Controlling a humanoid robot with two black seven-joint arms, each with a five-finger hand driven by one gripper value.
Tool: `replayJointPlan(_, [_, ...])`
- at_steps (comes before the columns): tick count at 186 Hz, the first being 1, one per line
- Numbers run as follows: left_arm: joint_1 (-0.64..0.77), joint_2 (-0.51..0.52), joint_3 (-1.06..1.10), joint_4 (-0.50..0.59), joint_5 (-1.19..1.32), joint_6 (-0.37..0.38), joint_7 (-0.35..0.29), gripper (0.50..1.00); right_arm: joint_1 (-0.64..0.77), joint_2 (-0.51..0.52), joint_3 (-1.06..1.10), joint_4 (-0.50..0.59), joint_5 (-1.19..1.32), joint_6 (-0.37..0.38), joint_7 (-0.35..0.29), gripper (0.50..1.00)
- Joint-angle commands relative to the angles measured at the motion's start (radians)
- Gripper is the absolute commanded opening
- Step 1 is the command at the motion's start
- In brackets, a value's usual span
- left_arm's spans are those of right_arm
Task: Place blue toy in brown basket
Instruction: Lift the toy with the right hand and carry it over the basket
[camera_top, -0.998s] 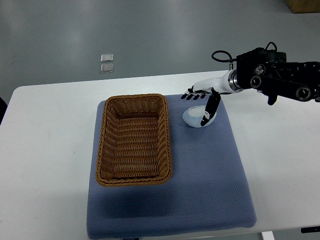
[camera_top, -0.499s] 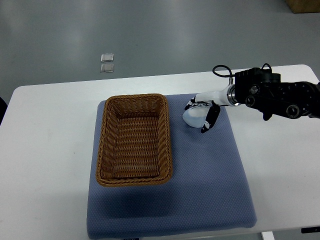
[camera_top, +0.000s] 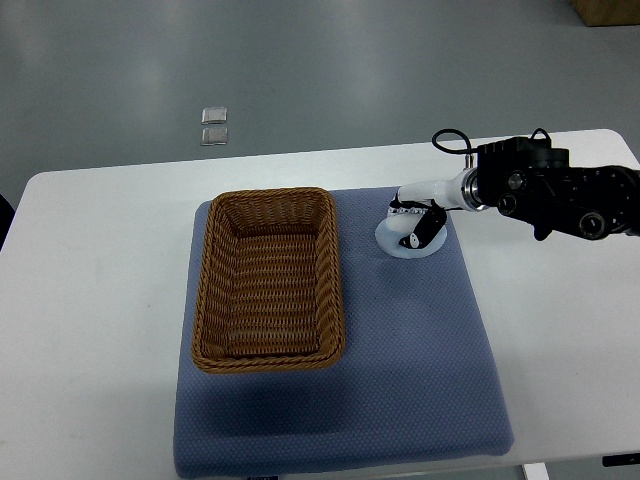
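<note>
Next, my right hand sets the blue toy inside the far end of the brown basket (camera_top: 274, 247), toward the clear squares. The toy still lies on the blue mat.
A pale blue, rounded toy (camera_top: 398, 237) lies on the blue mat (camera_top: 400, 380) just right of the brown wicker basket (camera_top: 268, 277). My right hand (camera_top: 412, 225) comes in from the right and its fingers are curled around the toy, thumb in front and fingers behind. The toy still seems to rest on the mat. The basket holds nothing. The left arm does not show.
The mat lies on a white table (camera_top: 90, 300). My right forearm (camera_top: 555, 190), black with a cable, stretches over the table's right side. Two small clear squares (camera_top: 213, 126) lie on the grey floor beyond the table.
My right hand came down over the toy and its fingers closed around it. The toy shifted slightly to the right.
</note>
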Motion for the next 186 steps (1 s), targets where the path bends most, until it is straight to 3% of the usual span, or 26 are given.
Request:
replayJointPlan(1, [0.000,0.000,0.000,0.000,0.000,0.000,0.000,1.000,0.049,-0.031,0.003,0.024,0.009,0.007,-0.001,0.500])
replayJointPlan(27, [0.000,0.000,0.000,-0.002,0.000,0.000,0.000,1.000,0.123,-0.069,0.003,0.093,0.018,0.034,-0.002,0.502])
replayJointPlan(63, [-0.001,0.000,0.002,-0.005,0.000,0.000,-0.001,1.000,0.186,-0.034,0.003,0.116,0.070,0.037,-0.005,0.513])
replayJointPlan(107, [-0.001,0.000,0.002,-0.002,0.000,0.000,-0.001,1.000,0.206,0.147,0.003,0.098,0.140,0.018,0.001,0.527])
replayJointPlan(131, [-0.001,0.000,0.002,0.000,0.000,0.000,0.000,1.000,0.200,0.268,0.001,0.033,0.159,0.000,0.001,0.533])
replayJointPlan(186, [-0.001,0.000,0.003,-0.003,0.000,0.000,0.000,1.000,0.149,0.377,0.000,-0.070,0.156,-0.020,0.001,0.545])
